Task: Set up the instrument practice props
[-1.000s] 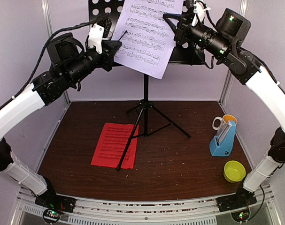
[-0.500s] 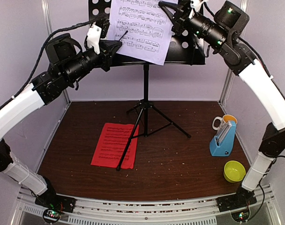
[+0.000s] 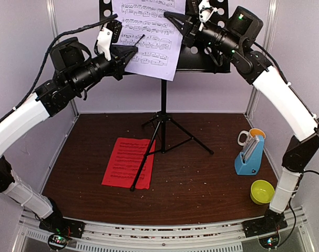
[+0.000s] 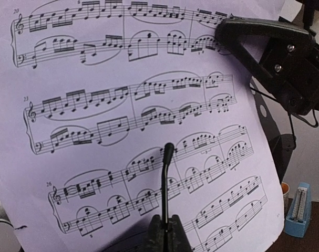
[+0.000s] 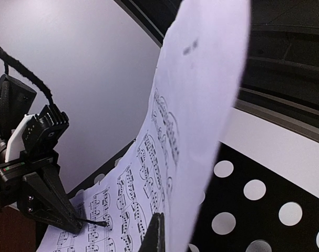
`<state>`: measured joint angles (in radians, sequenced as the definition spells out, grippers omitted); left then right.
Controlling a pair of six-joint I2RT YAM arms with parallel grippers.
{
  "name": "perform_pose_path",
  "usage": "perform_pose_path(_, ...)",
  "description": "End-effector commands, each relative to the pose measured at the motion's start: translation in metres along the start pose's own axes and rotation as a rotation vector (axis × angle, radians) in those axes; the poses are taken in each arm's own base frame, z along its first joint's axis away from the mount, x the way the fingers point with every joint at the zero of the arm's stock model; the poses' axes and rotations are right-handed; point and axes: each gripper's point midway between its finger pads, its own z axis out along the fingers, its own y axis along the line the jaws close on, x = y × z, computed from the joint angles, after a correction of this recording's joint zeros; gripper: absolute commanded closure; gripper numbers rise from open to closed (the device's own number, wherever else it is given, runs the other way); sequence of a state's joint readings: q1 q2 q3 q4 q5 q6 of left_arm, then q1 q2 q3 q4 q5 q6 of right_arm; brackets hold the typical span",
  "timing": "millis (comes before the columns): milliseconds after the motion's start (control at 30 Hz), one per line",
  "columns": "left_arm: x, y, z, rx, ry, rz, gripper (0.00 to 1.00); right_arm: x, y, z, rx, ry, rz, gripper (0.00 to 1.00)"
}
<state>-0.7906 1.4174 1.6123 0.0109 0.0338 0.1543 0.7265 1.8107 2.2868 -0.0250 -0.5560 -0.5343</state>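
Observation:
The white sheet hangs slanted, bottom corner below the stand's ledge, so I need to keep hold of the sheet's edge (image 3: 184, 7) with my right gripper and lift it square onto the ledge.
The black perforated music stand (image 3: 163, 100) stands on its tripod at the back of the table. A white music sheet (image 3: 146, 37) hangs in front of its desk (image 5: 254, 210). My right gripper (image 3: 167, 14) is shut on the sheet's right edge (image 5: 201, 105), its fingertips (image 5: 157, 233) pinching the paper. My left gripper (image 3: 132, 51) is shut on the stand's thin wire page holder (image 4: 167, 173), which lies across the printed side of the white sheet (image 4: 122, 131). The red music sheet (image 3: 129, 161) lies flat by a tripod leg. The blue metronome (image 3: 249, 155) stands at the right.
A white mug (image 3: 245, 137) stands just behind the metronome, and a small yellow bowl (image 3: 262, 191) sits in front of it near the right arm's base. The tripod legs (image 3: 143, 168) spread over the table's middle. Grey walls close in the back and sides.
My right gripper has moved to the left with the white sheet, so the sheet now sits further left across the stand's desk. The left gripper has stayed put on the wire.

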Motion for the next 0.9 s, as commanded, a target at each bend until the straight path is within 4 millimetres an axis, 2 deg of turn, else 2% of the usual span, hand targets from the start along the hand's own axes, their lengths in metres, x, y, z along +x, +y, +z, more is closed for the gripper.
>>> perform_pose_path(0,-0.027,-0.005,-0.004,0.051,-0.077,-0.011,1.00,-0.020,-0.010,-0.002,0.021,-0.063,-0.129,1.00)
perform_pose_path(133,-0.025,-0.008,-0.002,0.064,-0.073,-0.013,1.00,-0.021,-0.014,-0.001,0.047,-0.070,-0.208,0.99)
perform_pose_path(300,-0.026,-0.009,0.000,0.073,-0.074,-0.015,1.00,-0.020,-0.014,0.004,0.057,-0.105,-0.274,0.90)
perform_pose_path(467,-0.024,-0.010,0.000,0.077,-0.070,-0.018,1.00,-0.018,-0.005,0.007,0.033,-0.149,-0.340,0.93)
perform_pose_path(633,-0.023,-0.012,0.001,0.086,-0.070,-0.021,1.00,-0.018,-0.008,0.011,0.065,-0.191,-0.364,0.97)
perform_pose_path(867,-0.026,-0.014,0.002,0.099,-0.079,-0.024,1.00,-0.014,-0.007,0.013,0.072,-0.223,-0.384,0.95)
